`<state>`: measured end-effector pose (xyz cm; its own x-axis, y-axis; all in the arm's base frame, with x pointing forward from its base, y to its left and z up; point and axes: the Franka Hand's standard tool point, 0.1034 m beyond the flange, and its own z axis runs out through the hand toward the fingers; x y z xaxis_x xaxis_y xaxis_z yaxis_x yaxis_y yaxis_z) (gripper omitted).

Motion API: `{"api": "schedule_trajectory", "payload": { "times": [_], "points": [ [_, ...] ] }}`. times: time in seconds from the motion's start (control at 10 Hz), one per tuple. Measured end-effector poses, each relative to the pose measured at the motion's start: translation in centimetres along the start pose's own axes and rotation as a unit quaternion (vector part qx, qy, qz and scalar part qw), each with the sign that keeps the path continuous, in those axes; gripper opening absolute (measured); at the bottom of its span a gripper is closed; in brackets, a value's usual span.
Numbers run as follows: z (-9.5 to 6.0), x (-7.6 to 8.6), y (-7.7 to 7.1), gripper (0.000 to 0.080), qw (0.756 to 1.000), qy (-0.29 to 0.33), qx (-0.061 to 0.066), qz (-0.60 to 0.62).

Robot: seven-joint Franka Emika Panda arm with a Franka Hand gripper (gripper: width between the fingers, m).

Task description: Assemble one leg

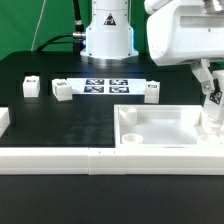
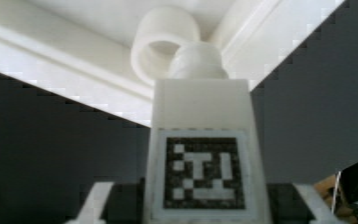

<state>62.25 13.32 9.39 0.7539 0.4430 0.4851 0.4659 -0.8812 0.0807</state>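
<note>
I need to let go of the leg with my gripper so that it is upright in the panel's corner hole [image 1: 208,136] [image 2: 162,50] beside the long white rail, beneath its tip.
My gripper [image 1: 212,103] is shut on a leg [image 1: 214,112], a small white block with a black-and-white tag, and holds it upright over the near right corner of the large white square panel [image 1: 165,106]. In the wrist view the leg [image 2: 201,115] fills the middle between my fingers [image 2: 101,202]. Its narrow threaded tip points at a round corner hole [image 2: 156,52] in the panel's rim. I cannot tell whether the tip is inside the hole. Three more legs [image 1: 30,87], [image 1: 62,91], [image 1: 152,91] lie on the black table.
The marker board [image 1: 105,86] lies in front of the robot base. A long white border rail [image 1: 100,160] runs along the near side, and another rail piece [image 1: 4,120] is at the exterior view's left.
</note>
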Motion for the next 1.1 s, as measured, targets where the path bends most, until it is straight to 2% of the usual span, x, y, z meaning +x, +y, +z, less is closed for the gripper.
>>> {"api": "schedule_trajectory", "payload": {
  "times": [0.3,0.7,1.1],
  "points": [
    [0.6,0.2,0.5,0.0294,1.0,0.016,-0.006,-0.007],
    [0.6,0.1,1.2,0.0294,0.999,0.03,-0.013,-0.009],
    [0.8,-0.9,0.8,0.0294,1.0,0.023,-0.01,-0.006]
  ]
}}
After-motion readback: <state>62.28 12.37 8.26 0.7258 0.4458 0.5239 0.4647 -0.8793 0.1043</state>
